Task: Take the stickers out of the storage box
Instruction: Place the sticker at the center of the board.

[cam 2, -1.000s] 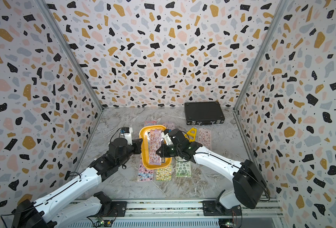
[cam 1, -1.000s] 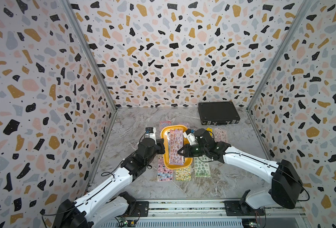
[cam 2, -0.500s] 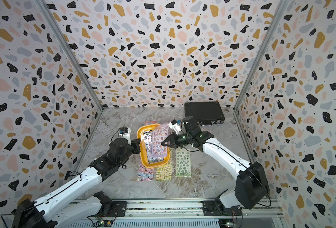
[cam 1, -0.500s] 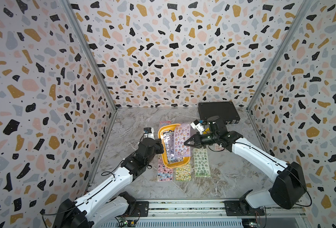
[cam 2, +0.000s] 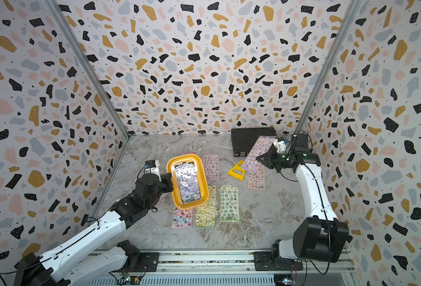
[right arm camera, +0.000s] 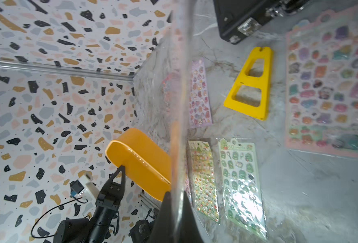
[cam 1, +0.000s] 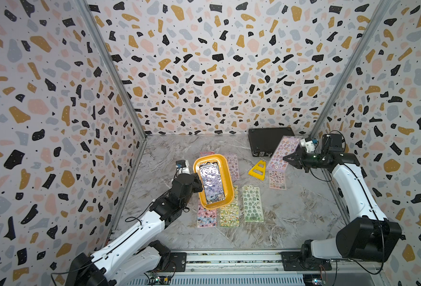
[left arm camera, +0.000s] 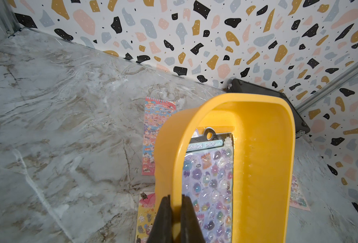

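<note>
The robot's right gripper should release the pink-purple sticker sheet on the table (cam 1: 301,177) between the nearest pink sheet and side. The pink-purple sheet is now held in the air.
The yellow-orange storage box (cam 1: 196,170) (cam 2: 170,173) is held above the table with a purple sticker sheet (cam 1: 211,183) (left arm camera: 210,181) lying inside. My left gripper (cam 1: 199,185) (left arm camera: 176,196) is shut on the box's left wall. My right gripper (cam 1: 288,158) (cam 2: 261,158) (right arm camera: 177,195) is shut on the edge of a pink-purple sticker sheet (cam 1: 282,152) (right arm camera: 179,101), held in the air at the right rear. Several more stickers lie flat on the table: a green sheet (cam 1: 252,203), a yellow-green sheet (cam 1: 229,210), and pink sheets (cam 1: 205,216) (cam 1: 277,178).
A black latched briefcase (cam 1: 265,142) lies against the back wall, partly behind the held sheet. A yellow triangular plastic piece (cam 1: 258,169) (right arm camera: 249,84) lies between the box and the right gripper. Patterned walls close in the left, back and right sides.
My right gripper has lifted the pink-purple sheet out of the box and carried it to the right rear, near the briefcase. The left gripper has kept its hold on the box wall.
</note>
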Controlling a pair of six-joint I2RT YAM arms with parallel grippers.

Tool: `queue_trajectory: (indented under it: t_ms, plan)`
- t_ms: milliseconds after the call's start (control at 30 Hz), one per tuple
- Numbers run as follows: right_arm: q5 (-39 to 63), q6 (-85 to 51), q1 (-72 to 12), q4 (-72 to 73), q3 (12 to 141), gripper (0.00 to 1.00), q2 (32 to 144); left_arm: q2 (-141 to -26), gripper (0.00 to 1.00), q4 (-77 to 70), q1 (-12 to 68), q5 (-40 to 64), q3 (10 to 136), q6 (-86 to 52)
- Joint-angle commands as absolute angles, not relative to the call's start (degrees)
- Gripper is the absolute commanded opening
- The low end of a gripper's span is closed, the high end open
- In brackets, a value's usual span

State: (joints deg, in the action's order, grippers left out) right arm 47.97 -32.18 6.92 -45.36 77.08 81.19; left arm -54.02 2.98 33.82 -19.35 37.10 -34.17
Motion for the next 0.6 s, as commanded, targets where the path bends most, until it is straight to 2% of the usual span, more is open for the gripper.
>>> queue_trajectory:
  t_ms: [0, 67, 200, 400, 467, 567]
  plan:
    - [40.7, -25.4, 7.5, -56.6, 80.6, 0.0, 84.5, -51.9, 0.0, 0.6, 33.8, -21.3, 36.7, -35.1]
    - [34.7, -23.7, 7.6, -59.6, 82.2, 0.0, 86.4, -51.6, 0.0, 0.6, 33.8, -21.0, 36.7, -35.2]
    - [29.6, -22.4, 7.8, -61.5, 84.3, 0.0, 89.5, -51.2, 0.0, 0.4, 33.8, -20.4, 36.6, -35.6]
    - [14.1, -19.9, 8.3, -65.8, 90.7, 0.0, 98.9, -51.3, 0.0, 0.0, 33.8, -19.0, 36.6, -36.0]
    - [11.0, -20.4, 8.4, -65.6, 92.7, 0.0, 102.1, -51.1, 0.0, 0.2, 33.8, -19.0, 36.7, -36.0]
    - [12.4, -20.9, 9.0, -67.0, 97.8, 0.0, 107.5, -51.3, 0.0, -0.5, 33.8, -18.3, 36.4, -36.1]
